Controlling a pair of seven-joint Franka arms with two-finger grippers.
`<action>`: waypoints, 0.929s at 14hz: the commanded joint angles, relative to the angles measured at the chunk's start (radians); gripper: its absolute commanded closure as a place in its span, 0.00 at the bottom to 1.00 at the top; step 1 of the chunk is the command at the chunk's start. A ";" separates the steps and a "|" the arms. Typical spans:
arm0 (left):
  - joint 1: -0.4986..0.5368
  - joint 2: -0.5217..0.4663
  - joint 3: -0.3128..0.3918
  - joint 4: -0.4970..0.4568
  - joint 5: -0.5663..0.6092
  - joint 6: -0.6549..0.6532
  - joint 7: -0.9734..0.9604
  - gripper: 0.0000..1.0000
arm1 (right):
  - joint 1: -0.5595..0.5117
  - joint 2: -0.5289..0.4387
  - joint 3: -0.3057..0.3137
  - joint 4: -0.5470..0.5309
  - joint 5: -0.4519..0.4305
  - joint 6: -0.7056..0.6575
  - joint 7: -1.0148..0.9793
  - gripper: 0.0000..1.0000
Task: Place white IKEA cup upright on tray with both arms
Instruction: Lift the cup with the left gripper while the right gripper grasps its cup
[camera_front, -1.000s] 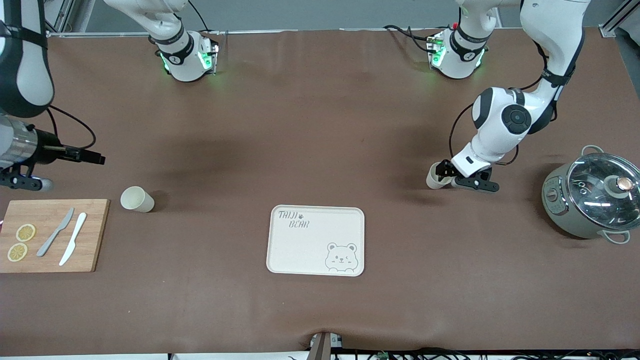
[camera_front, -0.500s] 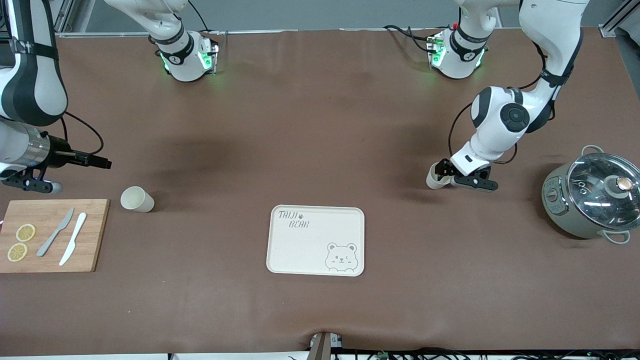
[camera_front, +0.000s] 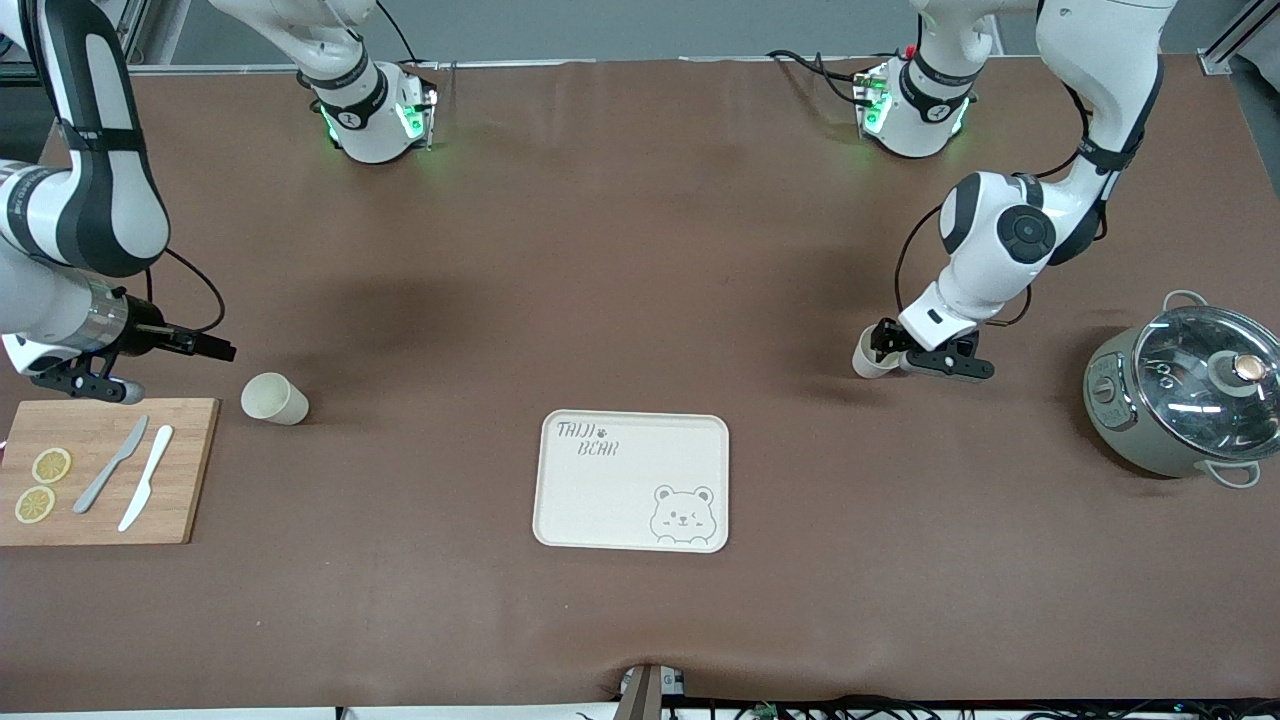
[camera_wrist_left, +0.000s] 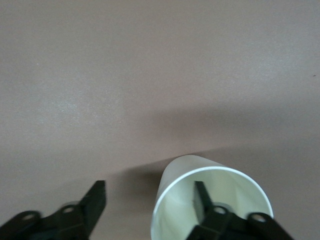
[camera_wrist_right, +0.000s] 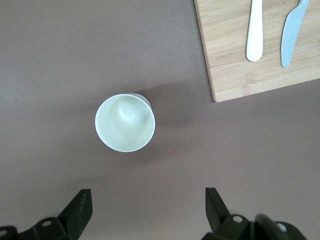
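My right gripper should take the white cup beside the cutting board next by the cup's rim (camera_front: 247, 386) (camera_wrist_right: 154, 127), on the cup's side toward the board.
One white cup (camera_front: 272, 398) stands upright beside the cutting board; its open mouth shows in the right wrist view (camera_wrist_right: 125, 122). My right gripper (camera_front: 225, 351) (camera_wrist_right: 146, 200) is open and empty in the air beside this cup. A second white cup (camera_front: 864, 362) (camera_wrist_left: 210, 195) is at the left arm's end of the table; I cannot tell whether it stands or lies. My left gripper (camera_front: 878, 345) (camera_wrist_left: 149, 192) is open, with one finger inside this cup's mouth and the other outside. The cream "TAIJI BEAR" tray (camera_front: 632, 480) lies bare, nearer the front camera than both cups.
A wooden cutting board (camera_front: 100, 470) (camera_wrist_right: 235, 50) with two lemon slices, a grey knife (camera_front: 112, 464) and a white knife (camera_front: 146, 477) lies at the right arm's end. A grey pot with a glass lid (camera_front: 1185, 395) stands at the left arm's end.
My right arm has swung in and its open gripper has come closer to the cup by the cutting board. The left gripper has barely shifted at its cup.
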 joint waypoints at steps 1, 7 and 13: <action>-0.001 -0.003 -0.009 -0.010 0.011 0.022 -0.028 1.00 | -0.017 0.008 0.016 -0.006 0.000 0.023 0.011 0.00; -0.001 -0.003 -0.019 -0.007 0.011 0.022 -0.046 1.00 | -0.025 0.052 0.016 -0.004 0.003 0.058 0.011 0.23; -0.001 -0.006 -0.020 0.050 0.011 -0.009 -0.043 1.00 | -0.023 0.097 0.016 -0.006 0.012 0.143 0.011 0.22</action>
